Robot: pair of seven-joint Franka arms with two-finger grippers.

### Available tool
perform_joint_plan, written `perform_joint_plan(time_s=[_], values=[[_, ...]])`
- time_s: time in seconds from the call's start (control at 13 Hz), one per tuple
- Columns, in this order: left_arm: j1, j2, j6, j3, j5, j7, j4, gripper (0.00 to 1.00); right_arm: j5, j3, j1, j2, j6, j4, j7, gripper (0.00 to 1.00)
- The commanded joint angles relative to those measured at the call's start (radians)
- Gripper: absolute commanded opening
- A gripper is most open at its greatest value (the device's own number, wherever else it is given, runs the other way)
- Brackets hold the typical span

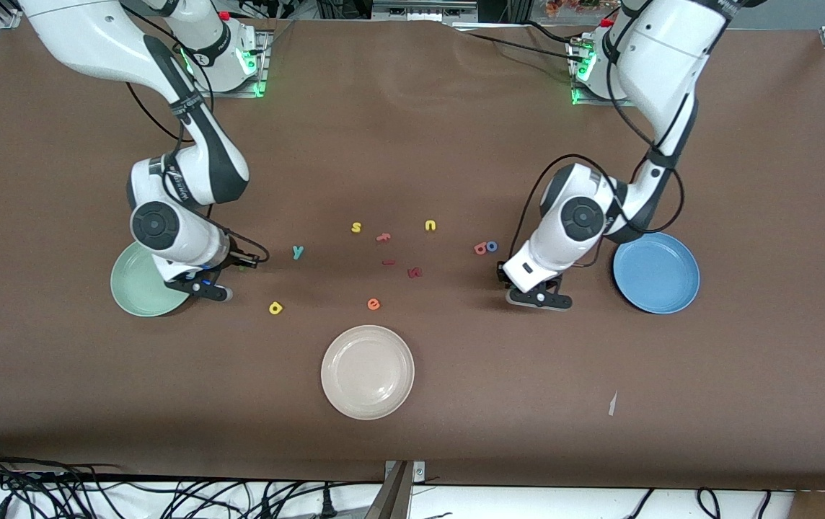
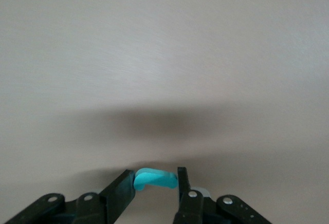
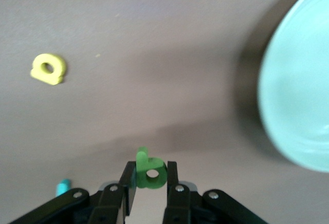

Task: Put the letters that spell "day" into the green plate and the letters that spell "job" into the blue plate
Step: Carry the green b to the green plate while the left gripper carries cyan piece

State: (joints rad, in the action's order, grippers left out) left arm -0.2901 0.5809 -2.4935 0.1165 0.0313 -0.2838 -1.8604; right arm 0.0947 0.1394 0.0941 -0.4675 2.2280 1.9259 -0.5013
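My left gripper has the teal hooked "j". It will release the "j" near the middle of the blue plate [image 1: 657, 264].
My right gripper [image 1: 205, 287] [image 3: 150, 166] is shut on the dark green looped letter [image 3: 150, 171], low beside the green plate [image 1: 135, 290] [image 3: 298, 95] on its edge toward the table's middle. My left gripper [image 1: 539, 295] [image 2: 157, 175] is shut on the teal hooked "j" [image 2: 156, 179], low over bare table between the blue plate [image 1: 656, 272] and the pink-red "b" [image 1: 481, 249] with the blue "o" [image 1: 492, 246]. On the table lie the teal "y" [image 1: 298, 251] and the yellow looped letter [image 1: 275, 308] [image 3: 48, 69]. Both held letters are hidden in the front view.
A cream-white plate [image 1: 367, 371] sits nearer to the front camera at mid-table. A yellow "s" [image 1: 356, 227], a yellow "u" [image 1: 430, 225], an orange "e" [image 1: 373, 304] and dark red pieces [image 1: 415, 272] lie scattered in the middle.
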Motion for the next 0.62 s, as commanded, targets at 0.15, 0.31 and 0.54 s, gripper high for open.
perform_joint_plan(time_s=[0.15,0.31,0.54], values=[[0.135,-0.168,0.223,0.002,-0.024,0.153,-0.04,0.19,0.01,-0.104,-0.005,0.033,-0.042,0.002,0.255,0.17],[0.196,-0.223,0.249,0.002,-0.024,0.228,-0.092,0.19,0.01,-0.159,-0.011,0.023,-0.033,0.002,0.36,0.17],[0.284,-0.302,0.251,-0.021,-0.024,0.398,-0.21,0.19,0.005,-0.169,-0.08,-0.009,0.013,-0.001,0.486,0.23]])
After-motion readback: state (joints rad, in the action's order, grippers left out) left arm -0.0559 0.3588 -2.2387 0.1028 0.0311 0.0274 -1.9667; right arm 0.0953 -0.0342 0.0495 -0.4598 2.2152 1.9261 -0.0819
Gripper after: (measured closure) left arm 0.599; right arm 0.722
